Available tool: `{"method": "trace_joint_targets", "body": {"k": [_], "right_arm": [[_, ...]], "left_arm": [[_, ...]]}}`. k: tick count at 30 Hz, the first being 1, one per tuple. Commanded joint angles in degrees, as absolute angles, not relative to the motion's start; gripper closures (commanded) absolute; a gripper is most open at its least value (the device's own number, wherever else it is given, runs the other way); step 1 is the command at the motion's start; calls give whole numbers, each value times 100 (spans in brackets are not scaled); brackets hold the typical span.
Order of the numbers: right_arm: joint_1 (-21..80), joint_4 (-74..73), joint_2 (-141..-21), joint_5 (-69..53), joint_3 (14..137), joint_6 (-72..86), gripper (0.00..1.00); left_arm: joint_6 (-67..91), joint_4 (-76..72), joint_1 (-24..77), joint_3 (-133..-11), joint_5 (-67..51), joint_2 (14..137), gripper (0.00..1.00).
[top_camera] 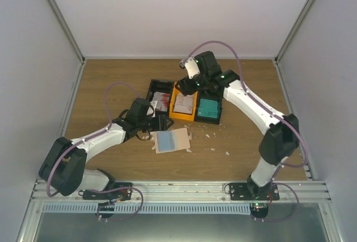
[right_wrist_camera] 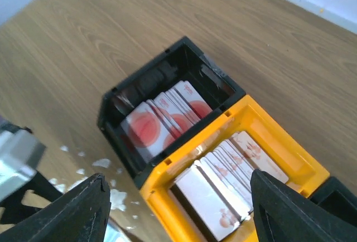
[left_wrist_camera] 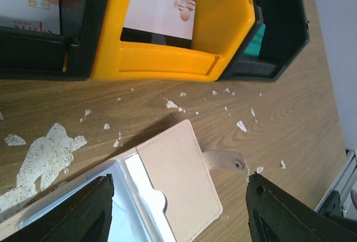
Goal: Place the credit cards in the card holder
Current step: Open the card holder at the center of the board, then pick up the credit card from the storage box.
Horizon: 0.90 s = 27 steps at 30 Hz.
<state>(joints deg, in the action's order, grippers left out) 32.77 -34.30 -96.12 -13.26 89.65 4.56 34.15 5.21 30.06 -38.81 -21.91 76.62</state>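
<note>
Next, my right gripper goes to the front credit card in the orange bin and grabs its edge (top_camera: 182,111) (right_wrist_camera: 192,214) nearest the card holder.
The beige card holder (top_camera: 172,140) lies open on the table, a pale blue-white card in its left pocket; in the left wrist view (left_wrist_camera: 178,175) its snap tab points right. My left gripper (left_wrist_camera: 175,211) is open and empty just above the holder. Pale credit cards (right_wrist_camera: 234,183) stand in the orange bin (top_camera: 183,106), red-and-white cards (right_wrist_camera: 162,122) in the left black bin (top_camera: 159,94), and teal cards (top_camera: 208,108) in the right black bin. My right gripper (right_wrist_camera: 175,208) is open and empty above the orange bin.
The three joined bins sit mid-table behind the holder. Small white scraps (top_camera: 215,141) and a white scuff (left_wrist_camera: 44,153) dot the wood around the holder. Grey walls close in the sides and back.
</note>
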Motion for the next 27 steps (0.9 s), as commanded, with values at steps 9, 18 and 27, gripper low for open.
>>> {"method": "trace_joint_targets", "body": {"k": [9,18,27], "right_arm": [[3178,-4884,-11635,-1197,10334,-1357,48],[3165,-5245,-12700,-1126,10955,-1455,57],[3195,-5313,-12962,-1080,10911,-1392,57]], "left_arm": [[4316,-600,2630,-4032,-2074,8507,51],[4439,-799,2593,-4176,-1659,9029,57],[4500,-1085,2593,-4252,-1581,9412,58]]}}
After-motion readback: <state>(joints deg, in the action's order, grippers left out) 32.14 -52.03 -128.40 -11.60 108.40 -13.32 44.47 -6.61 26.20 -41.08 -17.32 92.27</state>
